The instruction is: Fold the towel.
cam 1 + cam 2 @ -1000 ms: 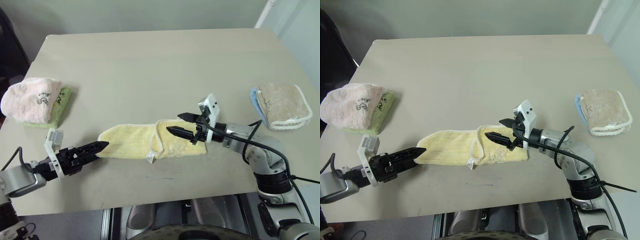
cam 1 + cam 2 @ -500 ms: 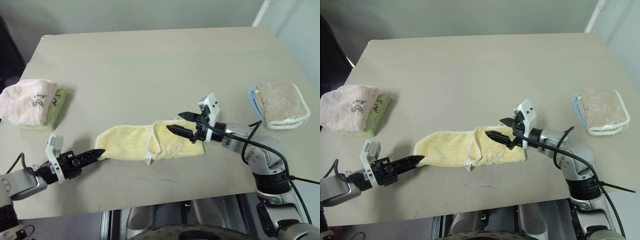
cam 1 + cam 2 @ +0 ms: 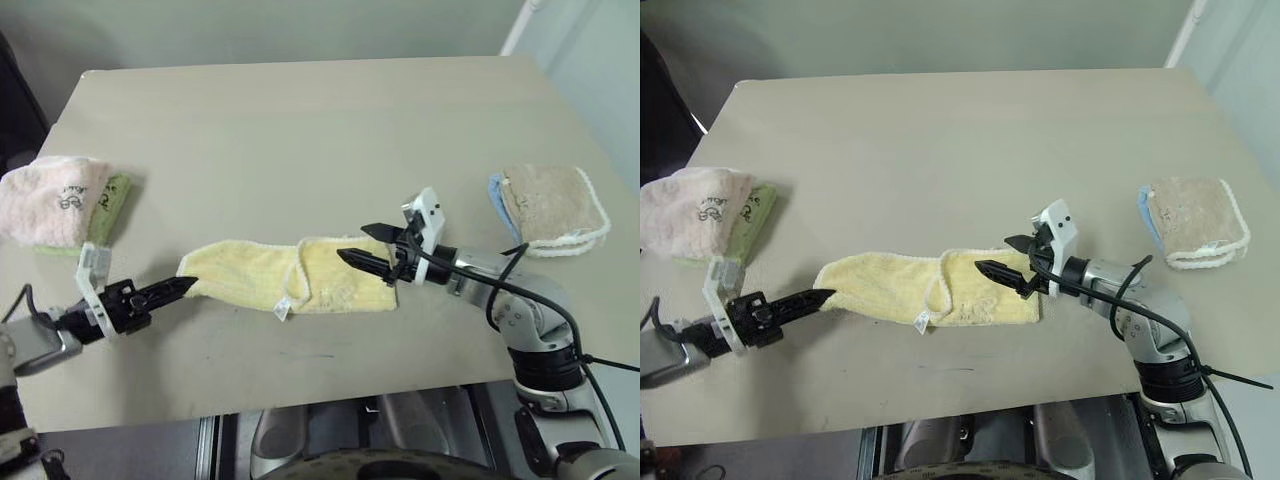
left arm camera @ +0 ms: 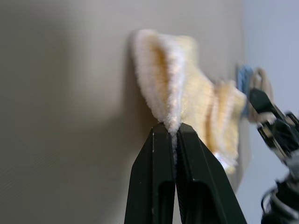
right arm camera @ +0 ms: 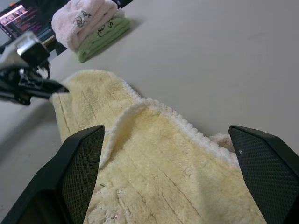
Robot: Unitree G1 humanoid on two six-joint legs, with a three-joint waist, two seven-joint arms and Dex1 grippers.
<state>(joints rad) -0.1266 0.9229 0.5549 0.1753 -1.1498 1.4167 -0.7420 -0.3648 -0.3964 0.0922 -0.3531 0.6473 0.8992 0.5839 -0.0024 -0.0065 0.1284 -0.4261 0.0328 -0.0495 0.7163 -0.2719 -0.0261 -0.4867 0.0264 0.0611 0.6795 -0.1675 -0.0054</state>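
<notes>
Next, my left gripper lets go of the pale yellow towel's loose end on the outer edge of its folded part [image 3: 385,283] [image 4: 236,133].
The pale yellow towel [image 3: 262,272] lies stretched across the table's front middle, its right part folded over, with a small white tag [image 3: 283,313] at the near edge. My left gripper [image 3: 188,285] is shut on the towel's left end, and in the left wrist view the fluffy edge is pinched between the black fingertips [image 4: 164,131]. My right gripper [image 3: 352,243] stands open just over the towel's folded right part, with nothing between its fingers. In the right wrist view the towel [image 5: 154,158] spreads below the two fingers.
A pink towel [image 3: 45,198] on a green one sits at the table's left edge. A beige towel [image 3: 552,203] on a blue one lies at the right. The table's front edge [image 3: 300,395] runs close under both arms.
My left gripper has shut on the towel's left end and moved left and up a little, drawing the towel slightly leftward. The right gripper has stayed where it was.
</notes>
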